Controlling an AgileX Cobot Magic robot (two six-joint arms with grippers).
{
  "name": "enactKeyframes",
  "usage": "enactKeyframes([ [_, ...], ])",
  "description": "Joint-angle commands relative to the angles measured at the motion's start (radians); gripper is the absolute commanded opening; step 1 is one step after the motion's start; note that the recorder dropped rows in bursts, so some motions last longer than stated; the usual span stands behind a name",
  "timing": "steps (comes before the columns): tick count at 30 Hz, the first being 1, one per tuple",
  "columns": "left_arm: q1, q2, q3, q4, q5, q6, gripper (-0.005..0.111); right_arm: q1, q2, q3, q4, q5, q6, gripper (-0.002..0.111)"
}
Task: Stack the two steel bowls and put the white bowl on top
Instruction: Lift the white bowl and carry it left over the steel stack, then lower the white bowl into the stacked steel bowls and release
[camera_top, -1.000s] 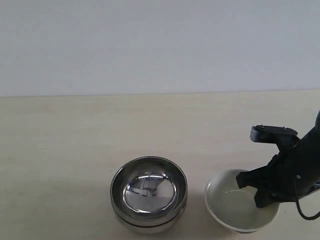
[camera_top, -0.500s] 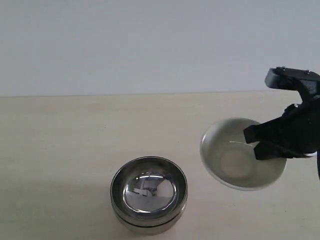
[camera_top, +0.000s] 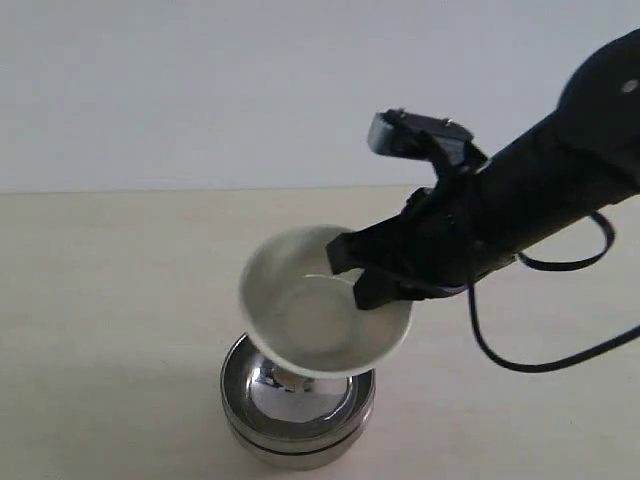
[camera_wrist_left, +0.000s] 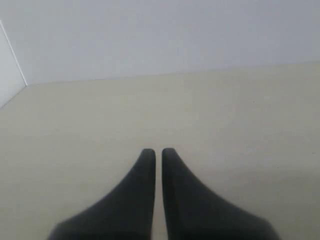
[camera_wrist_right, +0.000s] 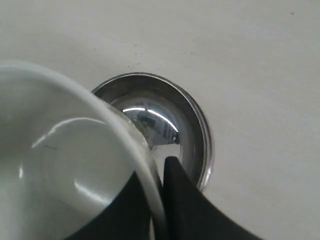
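Observation:
The white bowl, hanging tilted just above the steel stack, will go inside the shiny hollow of the nested steel bowls (camera_top: 311, 371) (camera_wrist_right: 152, 137), where my right gripper will let it go.
The two steel bowls (camera_top: 298, 420) sit nested, one inside the other, near the front of the table; their shiny inside shows in the right wrist view (camera_wrist_right: 165, 125). The white bowl (camera_top: 315, 305) hangs tilted just above them, held by its right rim. My right gripper (camera_top: 365, 275) is shut on that rim, one finger inside and one outside (camera_wrist_right: 156, 175). In the right wrist view the white bowl (camera_wrist_right: 60, 160) covers part of the steel stack. My left gripper (camera_wrist_left: 155, 152) is shut on nothing, over bare table, and is out of the exterior view.
A pale wooden table (camera_top: 100, 290) stretches to a plain white wall at the back. A black cable (camera_top: 520, 350) loops down from the right arm over the table's right side.
My right gripper has lifted the white bowl off the table at the right and carried it left, until it hangs over the stacked steel bowls. The steel bowls have not moved.

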Motion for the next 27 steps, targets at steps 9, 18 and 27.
enactKeyframes([
  [9,0.004,-0.001,0.003,-0.010,-0.003,0.000,0.004,0.047,0.222,-0.087,0.010,-0.063,0.027,0.000],
  [18,0.004,-0.001,0.003,-0.010,-0.003,0.000,0.004,0.047,0.280,-0.087,0.008,-0.090,0.021,0.000],
  [27,0.004,-0.001,0.003,-0.010,-0.003,0.000,0.004,0.047,0.280,-0.087,0.008,-0.094,-0.003,0.000],
])
